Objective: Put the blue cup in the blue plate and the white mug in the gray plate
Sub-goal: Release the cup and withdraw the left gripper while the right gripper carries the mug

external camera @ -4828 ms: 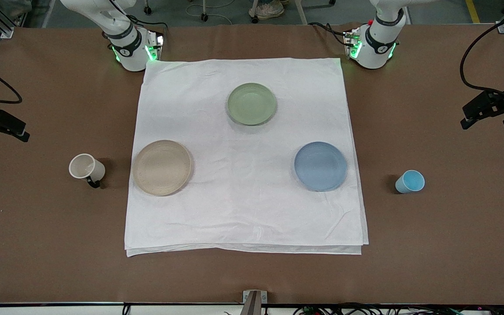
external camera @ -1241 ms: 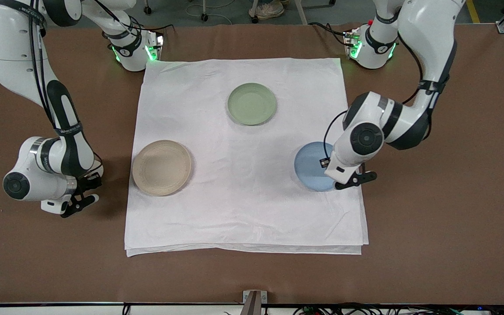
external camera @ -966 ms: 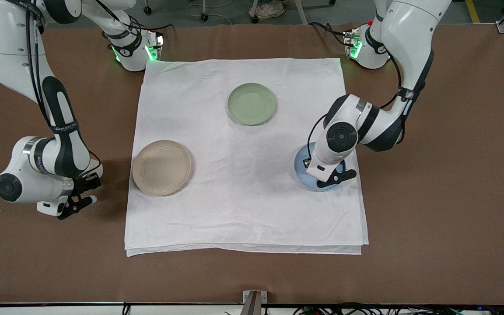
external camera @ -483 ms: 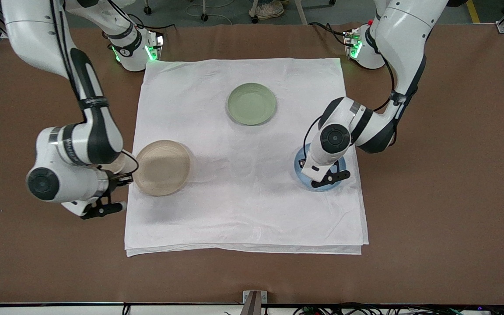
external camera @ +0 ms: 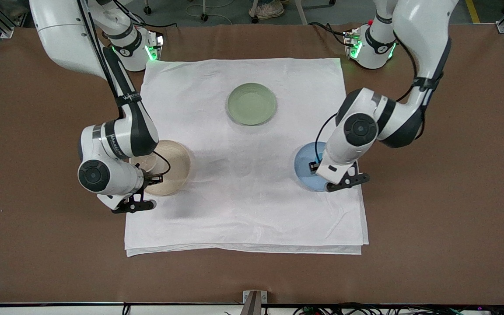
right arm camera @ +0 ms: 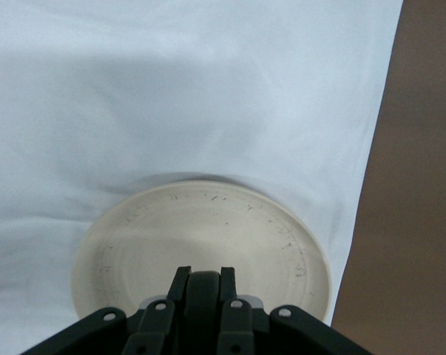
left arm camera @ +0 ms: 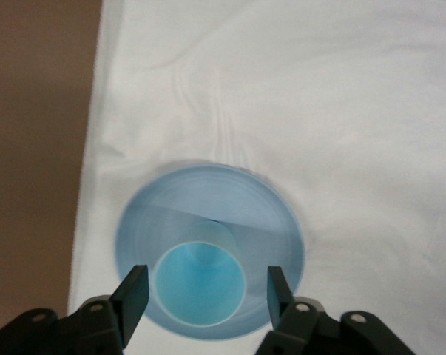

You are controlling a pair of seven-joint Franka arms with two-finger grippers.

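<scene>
The robot's right gripper will set the white mug, now over the gray plate's edge, down on the middle of the gray plate (external camera: pixel 164 165) (right arm camera: pixel 205 272).
The blue cup (left arm camera: pixel 199 285) stands upright on the blue plate (left arm camera: pixel 208 192). My left gripper (left arm camera: pixel 206 292) is open around it, one finger on each side with gaps to the cup. In the front view the left arm hides the cup, and the blue plate (external camera: pixel 303 164) shows beside the left gripper (external camera: pixel 338 174). My right gripper (right arm camera: pixel 204 285) is shut on the white mug's dark handle (right arm camera: pixel 204 296) over the gray plate (right arm camera: pixel 208 229). In the front view the white mug (external camera: pixel 148 163) is over the gray plate (external camera: pixel 177 164), at its edge toward the right arm's end, by the right gripper (external camera: pixel 150 176).
A pale green plate (external camera: pixel 252 104) lies on the white cloth (external camera: pixel 243 210), farther from the front camera than the other two plates. Brown tabletop (external camera: pixel 444 197) surrounds the cloth.
My right arm has carried the white mug from the brown tabletop to over the gray plate. My left gripper has carried the blue cup from the brown tabletop onto the blue plate and is now opening.
</scene>
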